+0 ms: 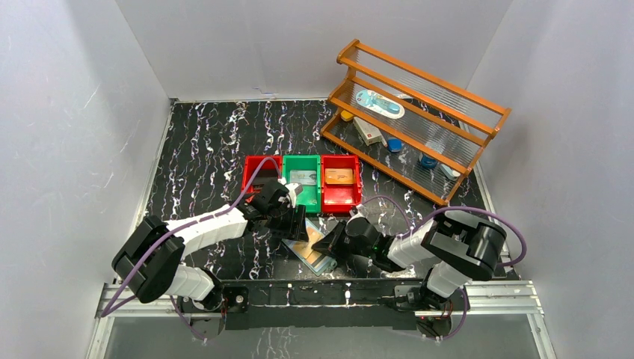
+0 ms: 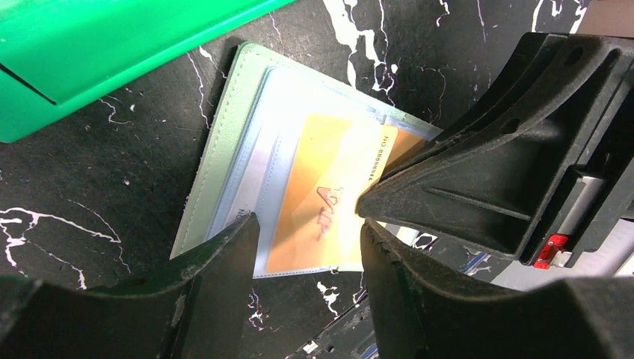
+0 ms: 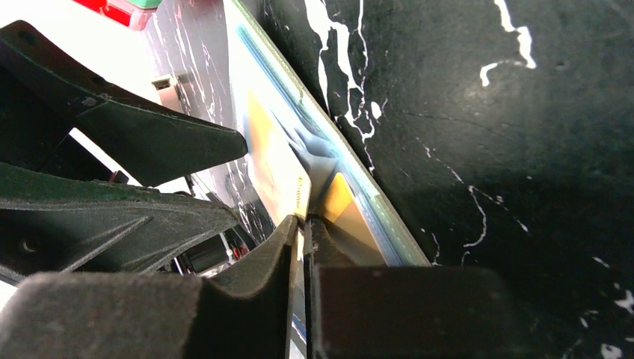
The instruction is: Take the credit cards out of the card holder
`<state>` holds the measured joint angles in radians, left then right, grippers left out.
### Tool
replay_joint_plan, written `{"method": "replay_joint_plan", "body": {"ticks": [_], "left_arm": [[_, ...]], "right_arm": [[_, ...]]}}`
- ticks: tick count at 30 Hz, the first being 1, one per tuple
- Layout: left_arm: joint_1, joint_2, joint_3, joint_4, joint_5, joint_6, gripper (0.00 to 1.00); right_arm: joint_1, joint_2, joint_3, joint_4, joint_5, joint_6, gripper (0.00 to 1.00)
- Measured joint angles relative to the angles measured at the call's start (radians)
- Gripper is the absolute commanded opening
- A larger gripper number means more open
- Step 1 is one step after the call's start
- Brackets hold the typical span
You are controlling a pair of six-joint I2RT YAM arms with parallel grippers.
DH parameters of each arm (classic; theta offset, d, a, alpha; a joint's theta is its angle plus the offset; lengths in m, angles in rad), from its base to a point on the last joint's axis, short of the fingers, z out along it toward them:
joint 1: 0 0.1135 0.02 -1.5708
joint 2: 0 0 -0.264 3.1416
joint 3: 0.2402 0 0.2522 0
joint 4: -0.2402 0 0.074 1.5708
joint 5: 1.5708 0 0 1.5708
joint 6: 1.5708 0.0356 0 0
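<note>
The tan-gold card is pinched just at its edge by my right gripper while much of it sits in the clear sleeve, so next I open and grip deeper on the card's body (image 3: 275,166).
The sage-green card holder (image 1: 319,256) lies open on the black marbled table between my two grippers, clear sleeves up (image 2: 224,142). A tan-gold credit card (image 2: 329,194) sticks partly out of a sleeve. My right gripper (image 3: 306,224) is shut on that card's edge, and its fingers (image 2: 463,179) reach in from the right. My left gripper (image 2: 306,233) is open low over the holder's near edge, one finger on either side of the card. The holder shows edge-on (image 3: 374,202) in the right wrist view, with the left gripper's fingers (image 3: 149,138) beyond it.
Three small bins stand just behind the holder: red (image 1: 259,173), green (image 1: 301,196) and red (image 1: 340,196). A grey card (image 1: 301,177) lies in the green one, a tan card (image 1: 339,176) in the right red one. A wooden rack (image 1: 419,112) with small items stands at the back right.
</note>
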<state>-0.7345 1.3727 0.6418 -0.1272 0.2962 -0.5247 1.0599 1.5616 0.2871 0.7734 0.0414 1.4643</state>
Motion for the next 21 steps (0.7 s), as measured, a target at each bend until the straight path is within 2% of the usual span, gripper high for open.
{"method": "replay_joint_plan", "body": {"ticks": [12, 17, 21], "left_arm": [[-0.001, 0.0, 0.005, -0.012, -0.027, -0.007, 0.53], [-0.001, 0.0, 0.01, -0.019, -0.03, -0.011, 0.59], [-0.002, -0.024, 0.012, -0.051, -0.042, -0.01, 0.68]], "right_arm": [[0.0, -0.061, -0.076, 0.029, -0.013, 0.001, 0.11], [-0.002, -0.084, -0.093, 0.019, -0.014, 0.012, 0.12], [-0.005, -0.085, -0.094, 0.016, -0.015, 0.023, 0.12]]}}
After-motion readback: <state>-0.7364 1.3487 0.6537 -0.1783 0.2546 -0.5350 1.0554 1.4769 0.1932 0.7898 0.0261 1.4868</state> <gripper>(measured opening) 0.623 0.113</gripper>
